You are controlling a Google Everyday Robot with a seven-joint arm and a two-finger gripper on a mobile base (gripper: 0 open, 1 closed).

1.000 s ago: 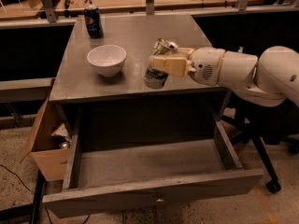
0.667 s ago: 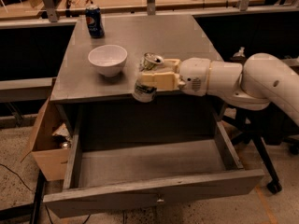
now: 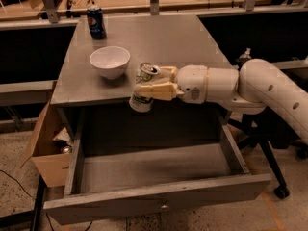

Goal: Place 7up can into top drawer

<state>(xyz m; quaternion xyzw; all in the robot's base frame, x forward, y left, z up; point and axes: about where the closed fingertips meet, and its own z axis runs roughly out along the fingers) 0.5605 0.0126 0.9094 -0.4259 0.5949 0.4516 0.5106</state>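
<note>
I am to place the 7up can in the top drawer. Next, I release it near the middle of the top drawer's bottom (image 3: 141, 161), slightly toward the cardboard box.
My gripper (image 3: 147, 83) reaches in from the right on a white arm and is shut on the 7up can (image 3: 143, 88), a pale green-and-white can with a silver top. The can is held slightly tilted in the air, just past the front edge of the cabinet top and above the back of the top drawer (image 3: 159, 201). The drawer is pulled out wide open, grey, with a small metal knob on its front panel. Its inside looks bare.
A white bowl (image 3: 109, 61) sits on the grey cabinet top (image 3: 159, 37), left of the can. A dark blue Pepsi can (image 3: 96, 22) stands at the back left. An open cardboard box (image 3: 45, 150) stands on the floor at the left. A chair base (image 3: 269, 167) is at the right.
My gripper has carried the 7up can leftward and forward, from above the cabinet top's right front to past its front edge, over the open drawer.
</note>
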